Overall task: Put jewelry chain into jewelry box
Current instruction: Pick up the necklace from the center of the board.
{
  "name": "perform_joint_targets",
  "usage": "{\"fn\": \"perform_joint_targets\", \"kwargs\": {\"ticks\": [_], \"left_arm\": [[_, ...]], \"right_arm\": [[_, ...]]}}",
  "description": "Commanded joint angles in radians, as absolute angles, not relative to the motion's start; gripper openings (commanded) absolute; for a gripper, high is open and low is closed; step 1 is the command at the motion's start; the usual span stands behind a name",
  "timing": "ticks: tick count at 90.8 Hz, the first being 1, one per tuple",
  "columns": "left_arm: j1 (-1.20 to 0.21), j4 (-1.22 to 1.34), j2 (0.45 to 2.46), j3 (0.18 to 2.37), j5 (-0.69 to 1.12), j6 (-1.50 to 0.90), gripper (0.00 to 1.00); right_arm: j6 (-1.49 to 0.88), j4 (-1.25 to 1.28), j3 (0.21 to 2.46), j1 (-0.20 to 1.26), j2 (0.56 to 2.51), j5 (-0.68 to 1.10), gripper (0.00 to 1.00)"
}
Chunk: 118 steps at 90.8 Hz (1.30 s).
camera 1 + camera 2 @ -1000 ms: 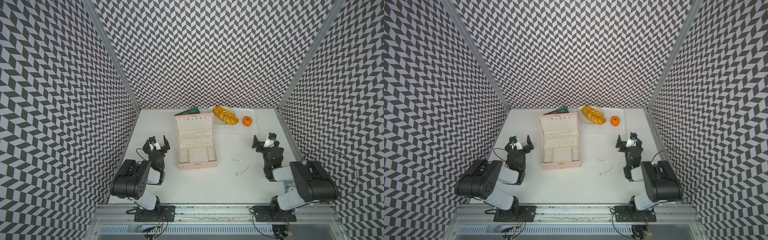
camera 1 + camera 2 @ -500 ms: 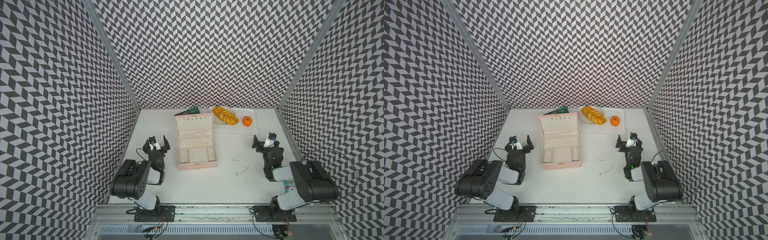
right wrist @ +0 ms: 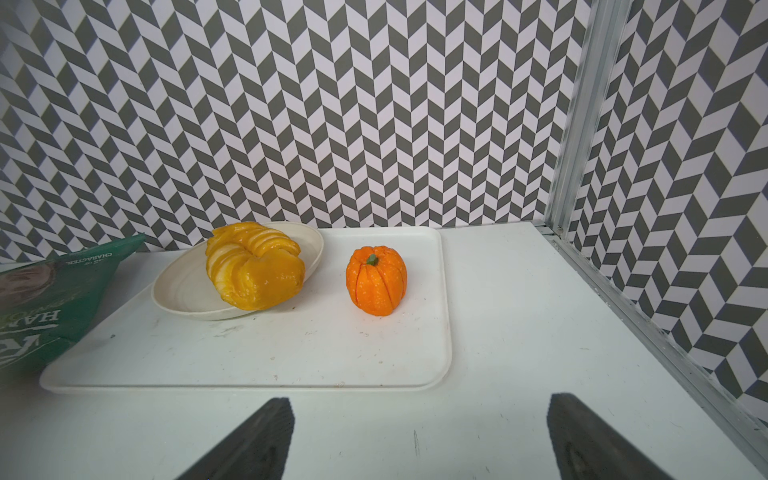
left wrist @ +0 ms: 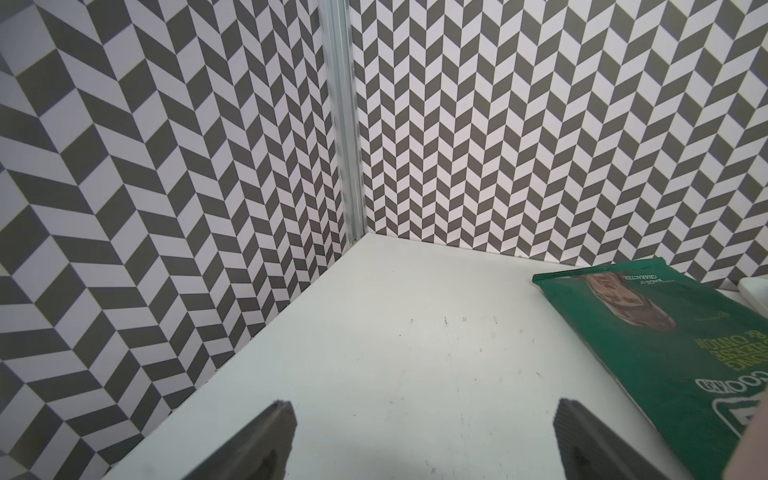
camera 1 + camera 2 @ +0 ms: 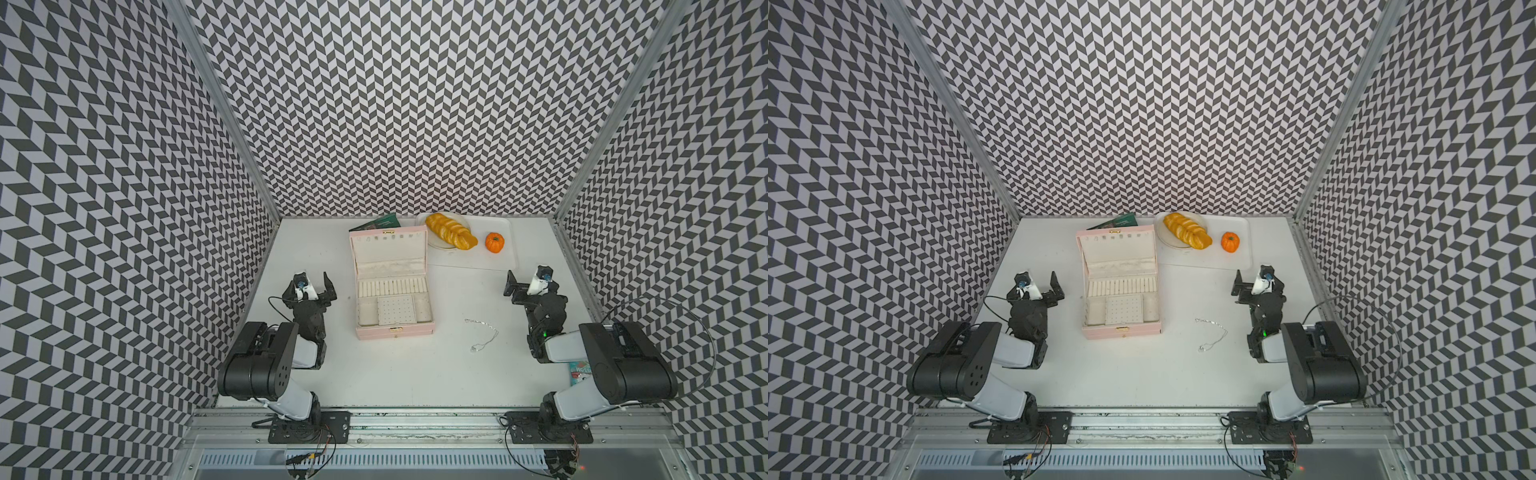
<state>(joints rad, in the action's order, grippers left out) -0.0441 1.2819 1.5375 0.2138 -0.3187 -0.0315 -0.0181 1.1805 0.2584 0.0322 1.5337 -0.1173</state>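
Note:
Next, I close my right gripper on the jewelry chain's thin end (image 5: 467, 321) nearest the jewelry box.
The pale pink jewelry box (image 5: 395, 331) (image 5: 1121, 331) lies open mid-table in both top views, its lid laid back and its cream interior showing. To its right the thin silver jewelry chain (image 5: 495, 332) (image 5: 1225, 331) lies loose on the white table, bent into a hook shape. My left gripper (image 5: 313, 286) (image 5: 1038, 286) (image 4: 424, 419) stands open left of the box, with nothing between its fingers. My right gripper (image 5: 528, 284) (image 5: 1254, 284) (image 3: 419, 405) is open too, right of the chain and behind it, facing the white tray (image 3: 440, 332). Neither wrist view shows the chain.
The white tray (image 5: 473, 261) at the back right carries a plate with a braided bread (image 5: 451, 232) and a small orange pumpkin (image 5: 494, 242). A green snack bag (image 5: 376, 222) (image 4: 665, 353) lies behind the box. A small packet (image 5: 579, 370) sits by the right arm. Patterned walls enclose three sides.

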Motion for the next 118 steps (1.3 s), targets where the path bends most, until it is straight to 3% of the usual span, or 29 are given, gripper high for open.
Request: {"fn": "perform_joint_targets", "kwargs": {"ticks": [1, 11, 23, 31, 36, 58, 90, 105, 118], "left_arm": [[-0.066, 1.158, 1.436, 0.262, -0.374, -0.036, 1.00], [-0.077, 0.879, 1.317, 0.374, -0.471, -0.088, 1.00], [-0.072, 0.423, 1.221, 0.586, -0.577, -0.383, 1.00], [-0.066, 0.137, 1.207, 0.747, -0.484, -0.509, 1.00], [-0.066, 0.054, 1.203, 0.800, -0.391, -0.512, 1.00], [-0.115, -0.165, 1.085, 0.801, -0.203, -0.561, 0.95], [-0.300, -0.340, 0.900, 0.735, -0.102, -0.494, 1.00], [-0.343, -0.355, 0.878, 0.747, -0.084, -0.476, 1.00], [-0.364, -0.360, 0.864, 0.757, -0.098, -0.463, 1.00]], "right_arm": [[-0.007, 1.144, 0.281, 0.054, 1.433, -0.179, 1.00], [-0.133, 0.716, 0.450, 0.064, 1.310, -0.298, 1.00], [-0.358, 0.518, 0.555, 0.062, 1.237, -0.376, 1.00], [-0.580, 0.277, 0.658, 0.056, 1.211, -0.442, 1.00], [-0.610, 0.201, 0.707, 0.048, 1.208, -0.390, 1.00], [-0.616, -0.006, 0.764, 0.053, 1.181, -0.098, 0.99], [-0.471, -0.353, 0.757, 0.229, 1.195, -0.008, 0.78], [-0.453, -0.438, 0.791, 0.330, 1.314, 0.012, 0.58], [-0.463, -0.474, 0.804, 0.376, 1.388, 0.025, 0.54]]}}
